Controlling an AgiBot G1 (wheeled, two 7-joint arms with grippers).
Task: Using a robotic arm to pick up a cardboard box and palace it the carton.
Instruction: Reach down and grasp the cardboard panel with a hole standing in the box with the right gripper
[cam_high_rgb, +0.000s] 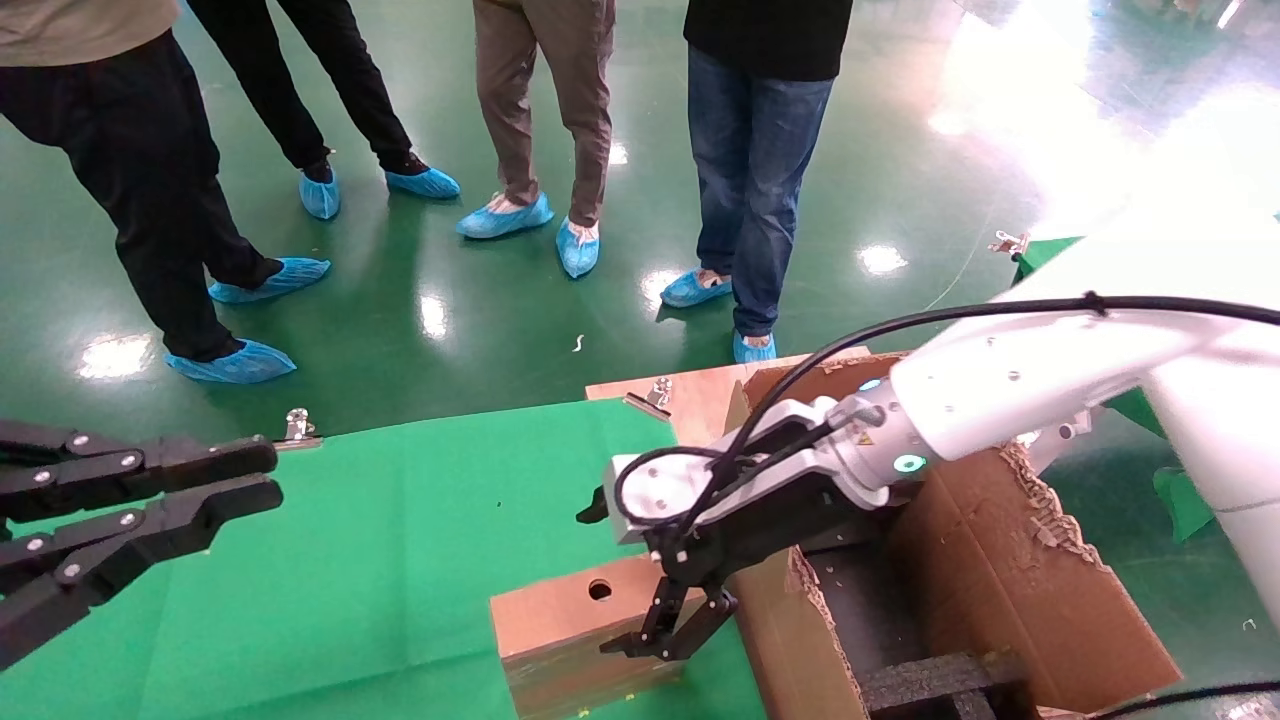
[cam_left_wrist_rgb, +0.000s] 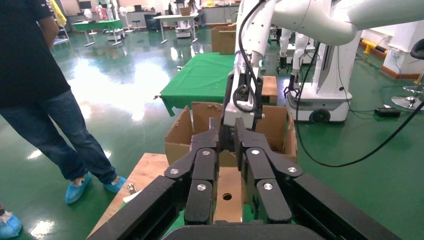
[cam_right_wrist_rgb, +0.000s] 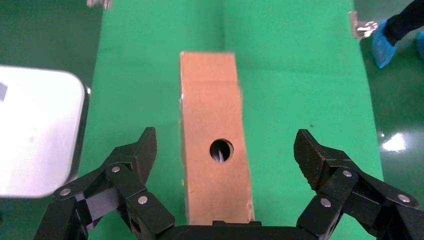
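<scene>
My right gripper is to grab the cardboard box next across its narrow top (cam_high_rgb: 633, 604) (cam_right_wrist_rgb: 219, 182), between the box's round hole and the box's end nearest the carton.
The cardboard box (cam_high_rgb: 560, 620) stands on its long edge on the green cloth (cam_high_rgb: 400, 520), its narrow side with the round hole facing up. The white robotic arm (cam_high_rgb: 1040, 370) is my right arm. Its gripper (cam_high_rgb: 672, 632) is open just above the box's end nearest the carton (cam_high_rgb: 1000, 570). In the right wrist view the open gripper (cam_right_wrist_rgb: 226, 147) has one finger on each side of the box (cam_right_wrist_rgb: 210, 110), not touching it. My left gripper (cam_high_rgb: 265, 475) is shut and empty at the left edge. In its own view (cam_left_wrist_rgb: 226, 125) it points at the box (cam_left_wrist_rgb: 228, 187).
Black foam inserts (cam_high_rgb: 930, 680) lie inside the carton, which has ragged flaps. A wooden board (cam_high_rgb: 700, 395) and metal clips (cam_high_rgb: 298, 428) edge the cloth. Several people in blue shoe covers (cam_high_rgb: 505, 215) stand on the green floor beyond.
</scene>
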